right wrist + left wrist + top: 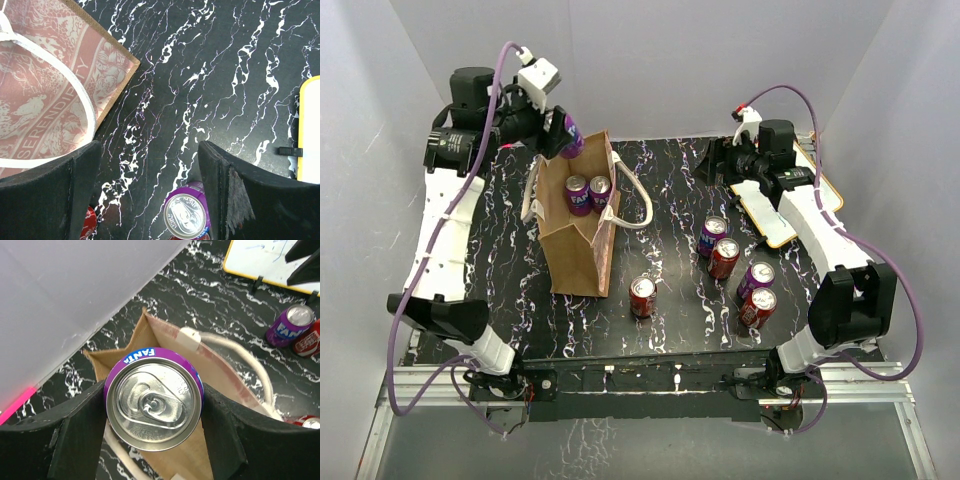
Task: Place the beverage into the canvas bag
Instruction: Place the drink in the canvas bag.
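Note:
Next, my left gripper releases the Fanta can, still hanging above the open bag, in the bag (pixel 582 221), just in front of the other purple cans.
My left gripper (pixel 560 132) is shut on a purple Fanta can (pixel 154 405), the beverage, gripping it by its sides. It hangs above the back left corner of the open canvas bag (pixel 578 250), a brown tote with cream loop handles (pixel 638 195). In the left wrist view the bag's mouth (pixel 165 337) lies right below the can. Two more purple cans (pixel 588 192) stand inside the bag. My right gripper (pixel 150 190) is open and empty over the table, to the right of the bag's printed side (pixel 45 100).
Several cans stand on the black marbled table right of the bag: purple (pixel 713 233), red (pixel 724 257), purple (pixel 756 278), red (pixel 758 306), and a red one (pixel 642 296) near the bag's front. A yellow-rimmed white board (pixel 765 212) lies at the right under the right arm.

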You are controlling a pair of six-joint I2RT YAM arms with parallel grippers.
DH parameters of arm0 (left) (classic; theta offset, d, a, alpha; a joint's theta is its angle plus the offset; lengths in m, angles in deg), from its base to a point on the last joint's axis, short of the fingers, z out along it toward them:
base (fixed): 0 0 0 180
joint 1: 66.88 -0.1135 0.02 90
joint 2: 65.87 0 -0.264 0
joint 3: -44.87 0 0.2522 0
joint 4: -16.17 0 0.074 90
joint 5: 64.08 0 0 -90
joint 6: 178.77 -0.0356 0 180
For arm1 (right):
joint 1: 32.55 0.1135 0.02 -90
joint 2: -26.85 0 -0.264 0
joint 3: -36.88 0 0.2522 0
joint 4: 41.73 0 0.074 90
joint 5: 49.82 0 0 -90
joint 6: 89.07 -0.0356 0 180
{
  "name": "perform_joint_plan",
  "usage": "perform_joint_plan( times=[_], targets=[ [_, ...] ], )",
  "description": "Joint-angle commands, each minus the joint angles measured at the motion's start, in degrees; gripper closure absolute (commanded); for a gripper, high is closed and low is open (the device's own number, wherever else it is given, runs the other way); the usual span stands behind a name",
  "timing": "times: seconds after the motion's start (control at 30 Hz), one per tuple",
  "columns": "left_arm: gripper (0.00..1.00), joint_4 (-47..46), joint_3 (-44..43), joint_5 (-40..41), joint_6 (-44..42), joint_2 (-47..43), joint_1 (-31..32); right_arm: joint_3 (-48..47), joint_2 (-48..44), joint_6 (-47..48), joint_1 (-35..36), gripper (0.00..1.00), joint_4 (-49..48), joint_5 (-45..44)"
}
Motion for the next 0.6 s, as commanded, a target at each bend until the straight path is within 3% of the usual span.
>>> perform_joint_plan(
  times=[0.0, 0.57],
  targets=[
    [1.00, 0.1, 3.6, -7.1, -4.2, -3.6, -2.0, -2.5, 0.4, 1.1, 1.1, 0.19, -3.9, -0.9],
    [1.00, 3.7, 12.7, -8.6, -12.9, 0.6, -2.0, -0.7, 0.1, 1.4, 1.5, 0.18, -6.4, -0.4]
  ],
)
